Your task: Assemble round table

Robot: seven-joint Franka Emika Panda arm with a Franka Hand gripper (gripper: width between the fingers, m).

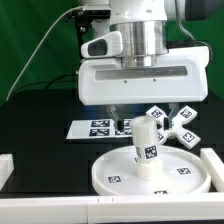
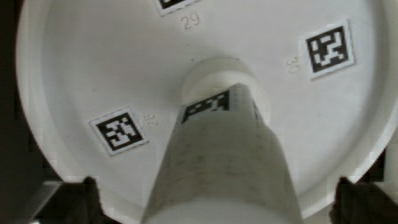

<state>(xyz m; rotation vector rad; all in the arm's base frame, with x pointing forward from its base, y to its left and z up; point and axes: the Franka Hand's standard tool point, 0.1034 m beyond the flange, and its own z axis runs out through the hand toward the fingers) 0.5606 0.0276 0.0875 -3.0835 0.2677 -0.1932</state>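
The leg leans crooked on the disc's middle part; my gripper should close around the leg's upper part [image 1: 145, 128] and turn it upright.
The large white round disc [image 1: 115, 172] lies flat at the front of the black table. The short cylinder leg [image 1: 147, 142] stands upright on its central hub. The cross-shaped base [image 1: 176, 125] lies behind the disc, toward the exterior view's right. My gripper [image 1: 121, 124] hangs just above and behind the leg's top. In the wrist view the leg [image 2: 222, 140] rises from the disc [image 2: 107, 70] and runs between my gripper's [image 2: 217, 208] two dark fingertips [image 2: 79, 200]. The jaws stand wide apart with gaps on both sides of the leg. They are open and hold nothing.
The marker board [image 1: 92, 127] lies flat on the table behind the disc. White rails border the table at the front left [image 1: 5, 168] and the right [image 1: 212, 165]. A green curtain hangs at the back.
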